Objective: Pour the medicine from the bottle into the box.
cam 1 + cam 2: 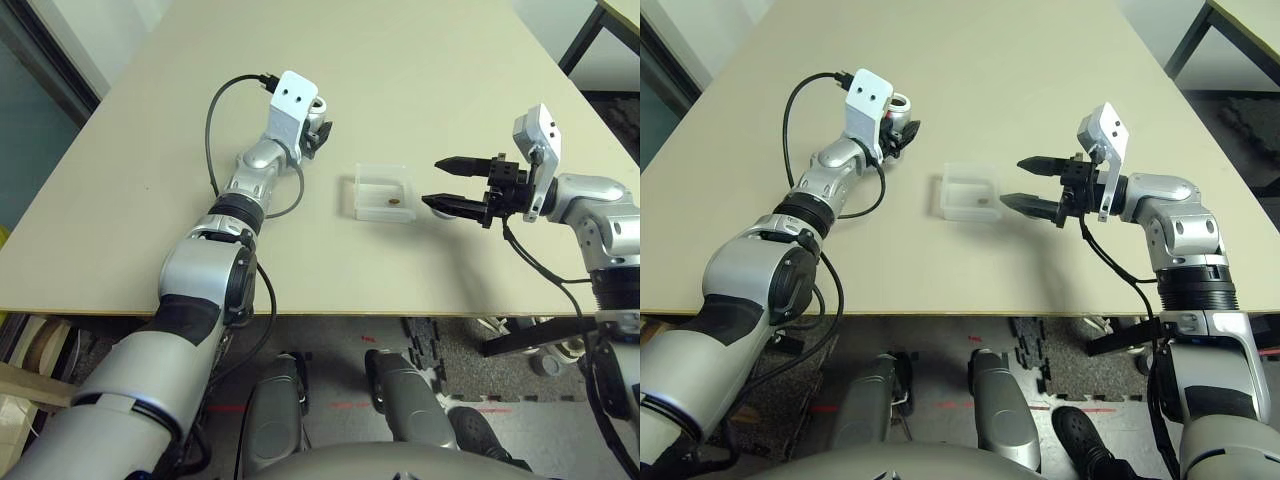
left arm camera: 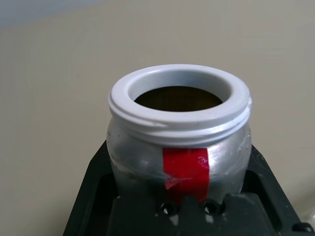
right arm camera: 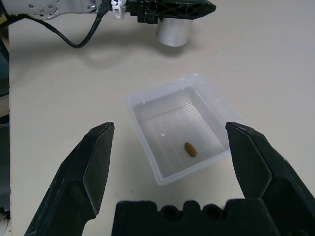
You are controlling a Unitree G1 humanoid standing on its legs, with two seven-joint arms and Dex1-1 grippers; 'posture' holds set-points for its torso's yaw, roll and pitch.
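The bottle, now held mouth-up apart from the box, will be let go of by my left gripper, standing upright on the bare table, a short gap (image 1: 308,178) beside the clear box.
My left gripper (image 1: 318,130) is shut on the bottle (image 2: 179,147), a small silver cylinder with a red stripe. Its white-rimmed mouth is open, with no cap on it. The bottle (image 3: 173,32) stays mouth-up to the left of the box, apart from it. The box (image 1: 368,184) is a clear shallow tray in the middle of the table. One brownish medicine pill (image 3: 190,149) lies on its floor. My right gripper (image 1: 432,184) is open just right of the box, its black fingers (image 3: 93,162) pointing at it and touching nothing.
The beige table (image 1: 420,80) spreads wide behind and around the box. A black cable (image 1: 212,130) loops beside my left forearm. Dark table legs (image 1: 585,40) stand on the floor at the far right.
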